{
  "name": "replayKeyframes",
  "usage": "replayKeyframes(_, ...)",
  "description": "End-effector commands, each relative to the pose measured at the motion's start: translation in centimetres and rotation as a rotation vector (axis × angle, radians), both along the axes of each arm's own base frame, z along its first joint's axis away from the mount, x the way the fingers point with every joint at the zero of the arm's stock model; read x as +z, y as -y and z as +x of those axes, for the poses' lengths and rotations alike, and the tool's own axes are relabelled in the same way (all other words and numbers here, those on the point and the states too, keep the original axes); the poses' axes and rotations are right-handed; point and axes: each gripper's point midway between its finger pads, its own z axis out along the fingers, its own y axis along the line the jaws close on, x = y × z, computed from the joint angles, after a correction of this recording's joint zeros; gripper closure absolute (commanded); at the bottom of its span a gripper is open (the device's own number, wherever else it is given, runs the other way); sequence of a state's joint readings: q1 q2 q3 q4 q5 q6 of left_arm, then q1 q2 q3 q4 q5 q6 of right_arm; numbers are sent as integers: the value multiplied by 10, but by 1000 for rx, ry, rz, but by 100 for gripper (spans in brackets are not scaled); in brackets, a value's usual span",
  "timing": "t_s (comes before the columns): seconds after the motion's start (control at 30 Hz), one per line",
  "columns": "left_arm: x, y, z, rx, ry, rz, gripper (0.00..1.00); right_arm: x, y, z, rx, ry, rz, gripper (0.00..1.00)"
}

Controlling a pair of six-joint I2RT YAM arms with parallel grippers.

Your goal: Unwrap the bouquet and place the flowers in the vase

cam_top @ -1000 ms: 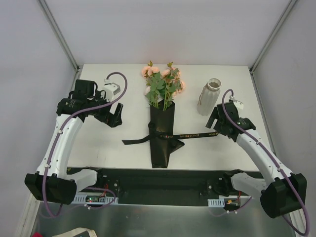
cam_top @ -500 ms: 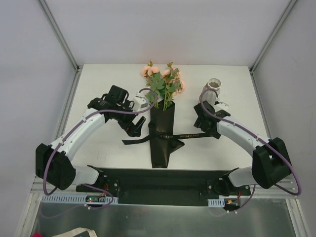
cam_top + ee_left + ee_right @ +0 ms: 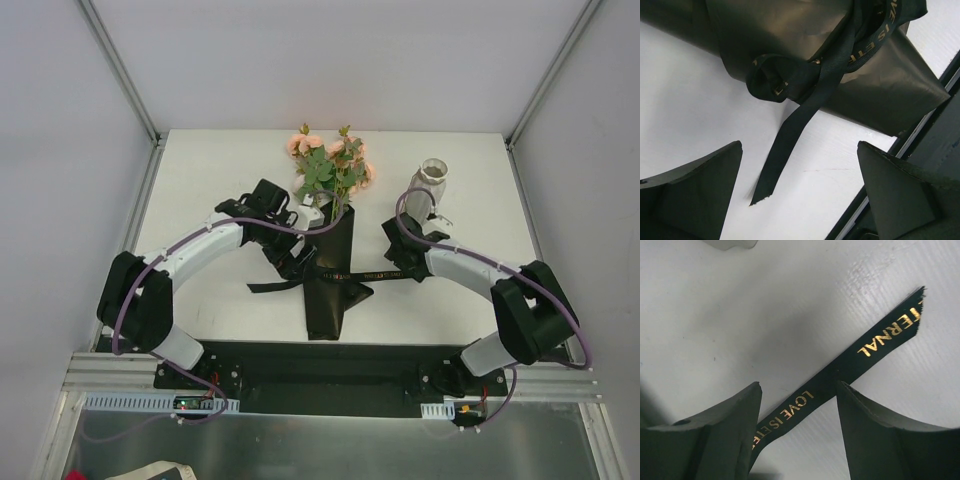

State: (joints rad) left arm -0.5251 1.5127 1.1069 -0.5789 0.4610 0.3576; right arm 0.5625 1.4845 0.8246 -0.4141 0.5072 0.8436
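Observation:
The ribbon's loop is still tied, so the robot's right gripper should come in beside the ribbon's knot while the left gripper pinches the ribbon's tail (image 3: 794, 126) below the loop and pulls.
The bouquet (image 3: 326, 285) lies mid-table in black paper, its peach-pink flowers (image 3: 330, 165) pointing to the far side. A gold-lettered black ribbon (image 3: 372, 273) is tied around it. My left gripper (image 3: 290, 262) is at the wrap's left edge and stands wide open (image 3: 799, 145). The ribbon's left tail (image 3: 790, 135) lies on the table between its fingers. My right gripper (image 3: 398, 262) is over the right tail (image 3: 875, 342). Its jaws (image 3: 798, 385) are apart, one on each side of the ribbon, with no grip on it. The white ribbed vase (image 3: 428, 190) stands upright at the back right.
The knot and loop of the ribbon (image 3: 772, 80) sit on the wrap's left side. The black frame rail (image 3: 320, 360) runs along the table's near edge, close to the wrap's bottom. Metal posts (image 3: 120, 70) mark the back corners.
Both arms have swung inward from the table's sides to the bouquet, one over each ribbon tail. The right jaws have narrowed around the ribbon; the left stays wide.

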Motion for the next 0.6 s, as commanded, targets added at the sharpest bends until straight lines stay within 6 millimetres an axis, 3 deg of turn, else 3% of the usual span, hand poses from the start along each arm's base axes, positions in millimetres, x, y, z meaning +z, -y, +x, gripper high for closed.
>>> replayKeyframes(0.0,-15,9,-5,-62,-2,-7,1,-6,-20,9,-11,32,69,37)
replayKeyframes(0.43,-43,15,-2,-97,-2,19,1,-32,-47,0,54,-27,55,41)
replayKeyframes(0.57,-46,17,-2,-106,-3,9,2,-31,-47,-7,69,-37,33,43)
